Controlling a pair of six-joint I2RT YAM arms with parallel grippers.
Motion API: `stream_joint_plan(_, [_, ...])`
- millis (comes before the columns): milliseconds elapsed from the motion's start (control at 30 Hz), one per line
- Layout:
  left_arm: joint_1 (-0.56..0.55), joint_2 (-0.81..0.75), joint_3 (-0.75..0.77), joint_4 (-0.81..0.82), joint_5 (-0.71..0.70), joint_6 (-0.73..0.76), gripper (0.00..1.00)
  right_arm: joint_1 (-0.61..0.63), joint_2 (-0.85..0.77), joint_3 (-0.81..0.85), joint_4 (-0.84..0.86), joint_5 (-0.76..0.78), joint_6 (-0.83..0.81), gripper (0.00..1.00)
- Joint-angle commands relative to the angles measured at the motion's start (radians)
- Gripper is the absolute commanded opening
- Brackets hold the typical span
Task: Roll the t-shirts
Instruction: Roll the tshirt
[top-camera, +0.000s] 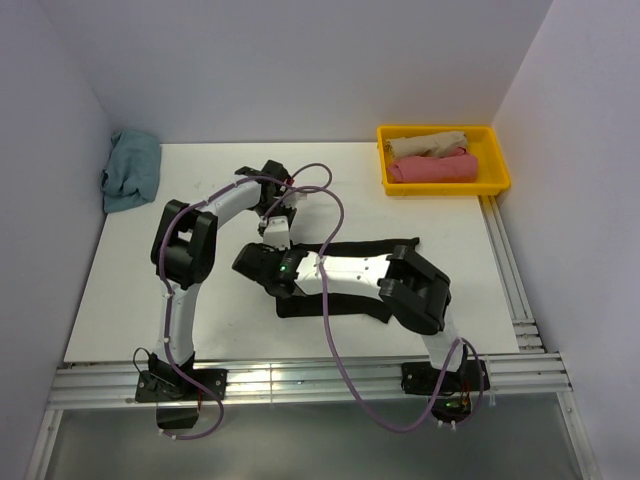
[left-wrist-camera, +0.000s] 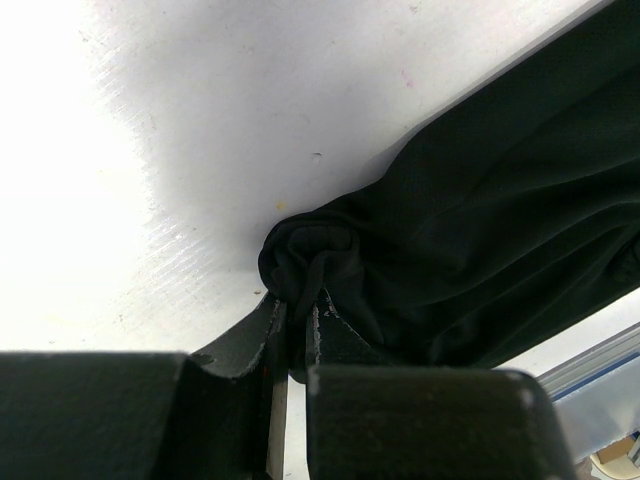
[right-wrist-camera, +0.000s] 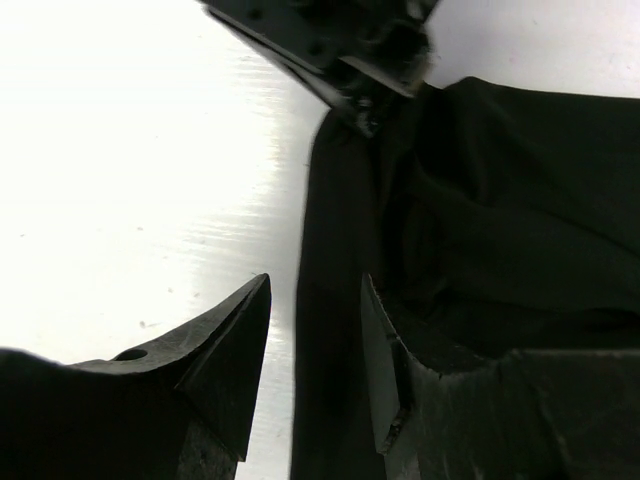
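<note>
The robot's left gripper has the black t-shirt's corner bunched in it, so it should open, back off and pinch the t-shirt's end (left-wrist-camera: 335, 268) as a neat curl before rolling on.
A large black t-shirt (top-camera: 345, 306) lies folded into a band across the middle of the table. My left gripper (top-camera: 272, 232) is at its left end. In the left wrist view it (left-wrist-camera: 297, 300) is shut on a bunched corner of the black cloth (left-wrist-camera: 480, 220). My right gripper (top-camera: 252, 266) is just in front of it at the same end. In the right wrist view it (right-wrist-camera: 315, 285) is open, its jaws astride the shirt's edge (right-wrist-camera: 500, 220), with the left gripper (right-wrist-camera: 365, 75) just ahead. No neck label shows.
A yellow tray (top-camera: 498, 160) at the back right holds a rolled beige shirt (top-camera: 428, 144) and a rolled pink shirt (top-camera: 432, 169). A crumpled teal shirt (top-camera: 131, 170) lies at the back left. Aluminium rails (top-camera: 300, 380) run along the near and right table edges.
</note>
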Motion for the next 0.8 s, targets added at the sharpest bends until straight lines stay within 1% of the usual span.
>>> stream_joint_plan(0, [-0.009,0.006,0.031,-0.017,-0.004,-0.009,0.01,0.017,0.031,0.066,-0.032,0.052,-0.014,0.49])
stream_joint_plan(167, [-0.009,0.007,0.028,-0.015,0.000,-0.008,0.02,0.017,0.104,0.118,-0.084,0.059,0.001,0.50])
stream_joint_plan(233, [-0.009,0.006,0.028,-0.017,0.000,-0.006,0.02,0.017,0.135,0.135,-0.130,0.070,0.018,0.50])
stream_joint_plan(300, [-0.009,0.004,0.025,-0.015,-0.003,-0.006,0.02,0.017,0.150,0.165,-0.174,0.073,0.038,0.50])
stream_joint_plan(500, [-0.007,0.001,0.020,-0.014,0.000,-0.005,0.05,0.017,0.179,0.184,-0.231,0.068,0.058,0.50])
stream_joint_plan(667, [-0.007,0.002,0.026,-0.014,0.005,-0.005,0.12,0.019,0.201,0.184,-0.236,0.042,0.059,0.50])
stream_joint_plan(700, [-0.009,0.001,0.028,-0.012,0.003,-0.005,0.17,0.019,0.202,0.184,-0.242,0.033,0.061,0.50])
stream_joint_plan(767, [-0.007,-0.001,0.030,-0.010,0.008,-0.006,0.22,0.019,0.210,0.185,-0.245,0.022,0.065,0.50])
